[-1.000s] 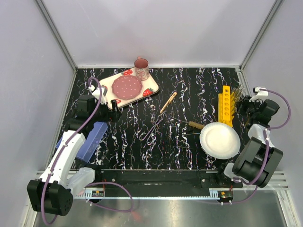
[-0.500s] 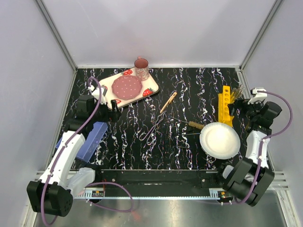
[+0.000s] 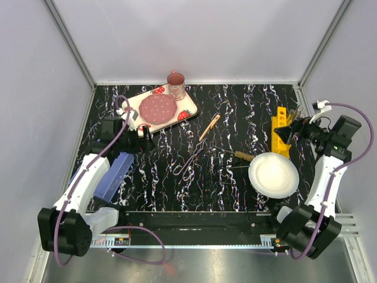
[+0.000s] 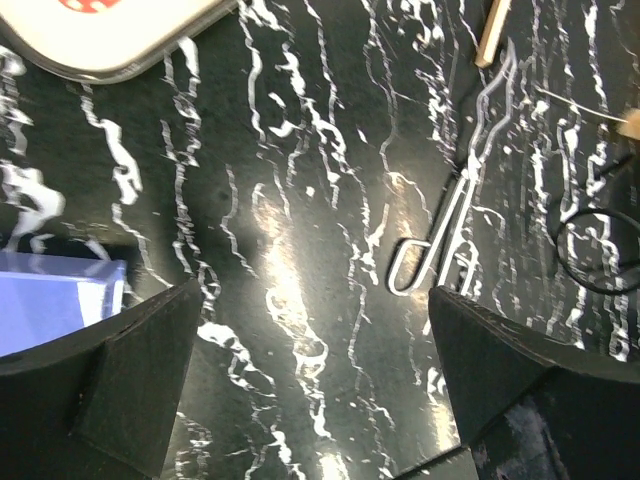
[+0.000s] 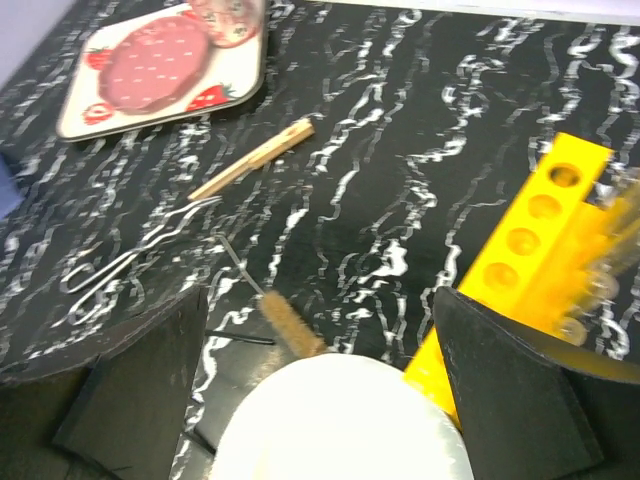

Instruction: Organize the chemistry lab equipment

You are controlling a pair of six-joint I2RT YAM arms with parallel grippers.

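Note:
The robot's left gripper will next move to the bent wire tong and close on the tong's joint point(image 3: 195, 155) point(image 4: 468, 173), where the tong's two arms cross.
A bent wire tong point(image 3: 188, 159) lies mid-table, seen also in the left wrist view as the tong point(image 4: 440, 235) and in the right wrist view as the tong point(image 5: 130, 255). Beyond it lies a wooden stick point(image 3: 209, 127) point(image 5: 255, 160). A brown-bristled brush point(image 3: 241, 156) point(image 5: 290, 325) lies by the plate. Blurred clear tubes point(image 5: 600, 280) sit at the yellow rack point(image 3: 281, 131) point(image 5: 545, 235). My left gripper point(image 3: 141, 132) point(image 4: 315, 320) hangs open over bare table left of the tong. My right gripper point(image 3: 287, 132) point(image 5: 320, 300) is open above the rack, empty.
A round white plate point(image 3: 274, 175) point(image 5: 340, 420) lies front right. A strawberry tray point(image 3: 159, 109) point(image 5: 160, 70) with a pink mug point(image 3: 175, 85) sits at the back left. A blue box point(image 3: 115, 175) point(image 4: 50, 300) lies by the left arm. A black ring point(image 4: 600, 250) lies right of the tong.
My right gripper has opened and swung from right of the rack to above it, pointing left. The left gripper has shifted slightly right.

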